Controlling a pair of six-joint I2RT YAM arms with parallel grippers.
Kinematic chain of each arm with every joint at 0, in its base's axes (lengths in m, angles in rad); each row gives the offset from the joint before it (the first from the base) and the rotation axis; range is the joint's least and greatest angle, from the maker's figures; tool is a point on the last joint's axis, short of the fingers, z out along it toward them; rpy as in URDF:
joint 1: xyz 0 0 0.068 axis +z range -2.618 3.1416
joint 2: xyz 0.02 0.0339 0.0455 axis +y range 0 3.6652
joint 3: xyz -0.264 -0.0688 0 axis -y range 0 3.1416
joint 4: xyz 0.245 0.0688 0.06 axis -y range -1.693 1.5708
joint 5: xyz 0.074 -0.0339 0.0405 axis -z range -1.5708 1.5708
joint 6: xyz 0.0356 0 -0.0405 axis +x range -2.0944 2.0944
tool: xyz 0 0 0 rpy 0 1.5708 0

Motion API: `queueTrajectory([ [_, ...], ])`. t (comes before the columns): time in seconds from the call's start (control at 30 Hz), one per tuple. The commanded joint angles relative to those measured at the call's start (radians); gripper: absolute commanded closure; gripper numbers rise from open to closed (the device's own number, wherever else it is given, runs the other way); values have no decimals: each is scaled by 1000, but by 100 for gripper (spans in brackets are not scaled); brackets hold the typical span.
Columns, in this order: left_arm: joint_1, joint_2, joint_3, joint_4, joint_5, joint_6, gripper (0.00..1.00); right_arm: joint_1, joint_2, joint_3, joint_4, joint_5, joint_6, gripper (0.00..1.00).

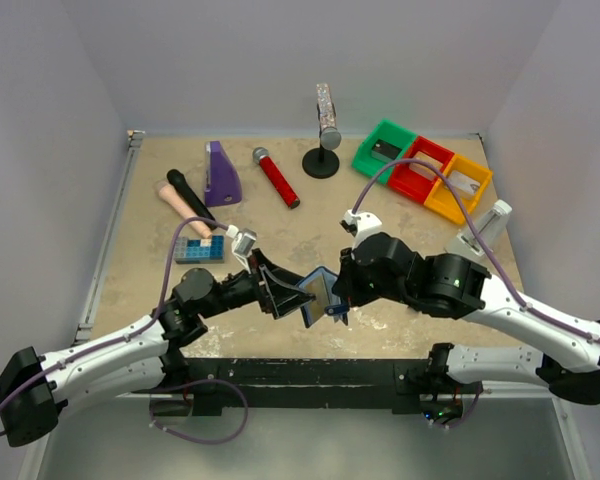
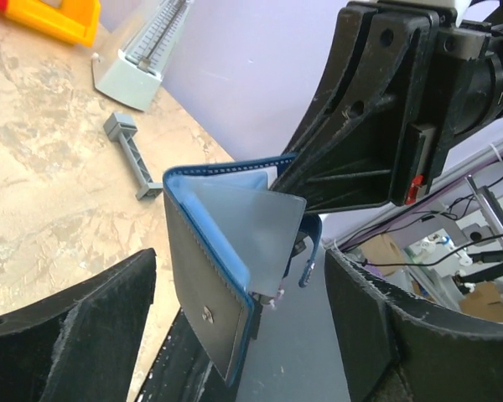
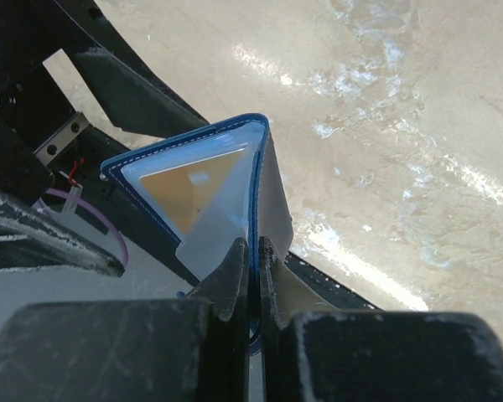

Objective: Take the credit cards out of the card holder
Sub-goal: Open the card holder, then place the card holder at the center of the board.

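The holder folds over the orange-gold card, so the robot's left gripper should clamp the side of the card before its right gripper takes the other cover (image 3: 276, 197) to open it.
The card holder (image 1: 317, 291), a dark navy wallet with a blue-grey inside, hangs open in the air between both arms, over the table's near edge. My right gripper (image 1: 334, 293) is shut on its blue stitched edge; the right wrist view shows the fingers (image 3: 235, 272) pinching that edge (image 3: 255, 219). An orange-gold credit card (image 3: 183, 189) sits in the inner pocket, and a clear plastic sleeve flap (image 3: 208, 245) sticks out below it. My left gripper (image 2: 243, 335) is wide open around the holder (image 2: 222, 251) without touching it. No black cards show.
At the left stands a studded blue block (image 1: 198, 248). Behind it lie a purple piece (image 1: 221, 175), a black-and-pink stick (image 1: 186, 200) and a red microphone (image 1: 277, 177). A black stand (image 1: 323, 135), green, red and orange bins (image 1: 420, 168) and a grey tool (image 1: 480, 230) are at the back right.
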Motion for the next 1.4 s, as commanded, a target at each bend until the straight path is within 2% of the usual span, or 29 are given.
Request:
queueTrajectory([
  [0.0,-3,-11,3,15,-29,45,19,7,-21,-7,59,-39,45,100],
  [0.17,-3,-31,3,-28,-35,65,36,4,-36,-13,82,-70,53,100],
  [0.3,-3,-51,6,-65,-41,88,46,0,-45,-19,91,-87,62,100],
  [0.47,-3,-57,19,-116,-43,108,64,-5,-53,-28,104,-97,67,100],
  [0.57,-3,-68,21,-139,-46,114,77,-3,-61,-41,116,-103,61,100],
  [0.63,-3,-78,23,-153,-53,122,88,-3,-73,-55,130,-108,50,100],
  [0.67,-3,-84,29,-177,-55,125,96,-3,-76,-59,134,-111,42,100],
  [0.7,-3,-91,36,-200,-61,131,100,-3,-77,-59,130,-114,32,100],
  [0.73,-3,-97,52,-237,-69,136,100,-3,-81,-55,119,-116,19,97],
  [0.77,-3,-103,65,-280,-75,141,100,-3,-85,-52,105,-108,6,87],
  [0.83,-3,-115,119,-391,-101,153,100,-3,-113,-50,75,-75,-17,58],
  [0.9,-3,-118,186,-526,-144,165,100,-3,-152,-55,61,-42,-51,37],
  [0.93,-3,-114,223,-633,-173,170,100,-3,-171,-52,56,-28,-74,30],
  [0.97,-3,-105,264,-697,-194,177,100,-3,-183,-41,49,-22,-93,16],
  [1.03,-3,-82,326,-795,-218,187,100,-3,-206,-30,58,-45,-137,10],
  [1.2,-5,-19,475,-1028,-285,144,100,-2,-173,11,73,-91,-183,5],
  [1.27,-5,20,542,-1128,-352,121,100,4,-137,16,90,-114,-183,1],
  [1.37,-18,79,648,-1290,-457,96,100,15,-94,1,159,-126,-171,1],
])
